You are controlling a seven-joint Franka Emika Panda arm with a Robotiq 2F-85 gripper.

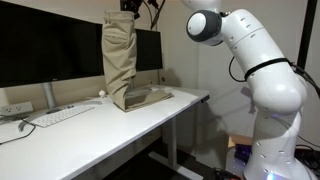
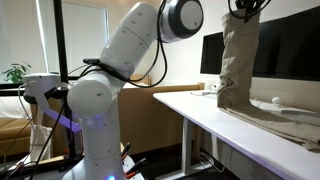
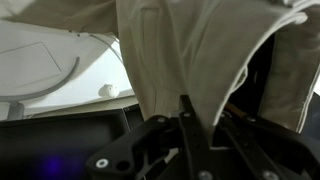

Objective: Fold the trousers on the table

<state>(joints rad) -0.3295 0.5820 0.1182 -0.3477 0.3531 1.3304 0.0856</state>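
Observation:
Next, my gripper lets go of the raised trousers on the far end of their crumpled fold (image 1: 154,87) on the white table.
The beige trousers (image 1: 120,55) hang upright from my gripper (image 1: 130,6), high above the white table (image 1: 150,125). Their lower end still rests in a crumpled fold on the tabletop. In an exterior view the trousers (image 2: 240,60) drape down from the gripper (image 2: 243,8) at the top edge. In the wrist view the cloth (image 3: 190,50) fills most of the frame and runs between the dark fingers (image 3: 198,128), which are shut on it.
Two dark monitors (image 1: 45,45) stand at the back of the table. A white keyboard (image 1: 62,115) and cables (image 1: 15,128) lie in front of them. A small white object (image 2: 277,100) sits on the table near the trousers. A plant (image 2: 15,75) stands far behind.

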